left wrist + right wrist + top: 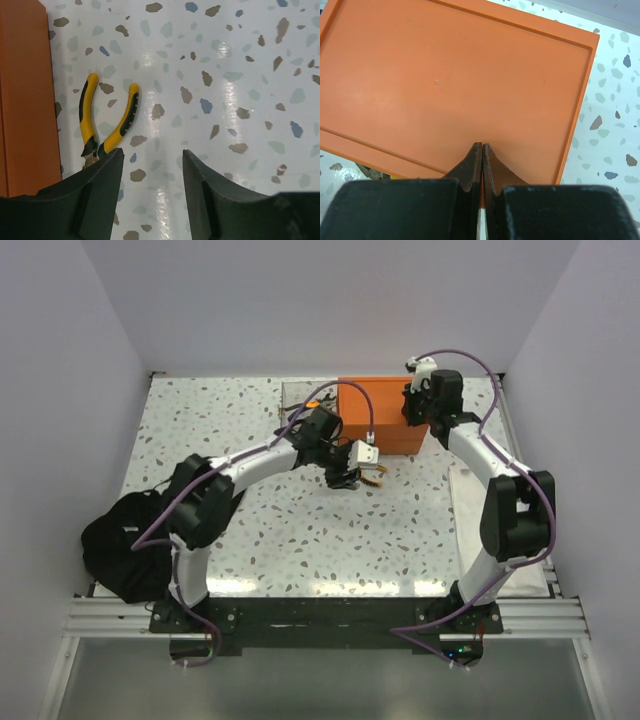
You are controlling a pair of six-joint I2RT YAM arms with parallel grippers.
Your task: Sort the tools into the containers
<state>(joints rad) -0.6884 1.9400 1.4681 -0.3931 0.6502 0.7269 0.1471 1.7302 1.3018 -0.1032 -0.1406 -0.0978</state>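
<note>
Next, my left gripper grabs the middle of the pliers' outer handle (372,481) (127,119), which is the handle farther from the orange box.
Pliers (107,117) with yellow-orange and black handles lie flat on the speckled table beside the orange box (25,100), handles spread. My left gripper (152,155) is open with nothing between its fingers; its left finger tip is just over the pliers' head. In the top view the left gripper (350,478) is in front of the orange box (375,415), with the pliers (376,476) to its right. My right gripper (482,145) is shut and empty over the box's closed lid (460,75); in the top view the right gripper (415,405) is at the box's right end.
A floppy black bag (125,545) slumps at the table's left edge by the left arm's base. A small clear box (298,395) stands left of the orange box at the back. A flat white sheet (465,502) lies under the right arm.
</note>
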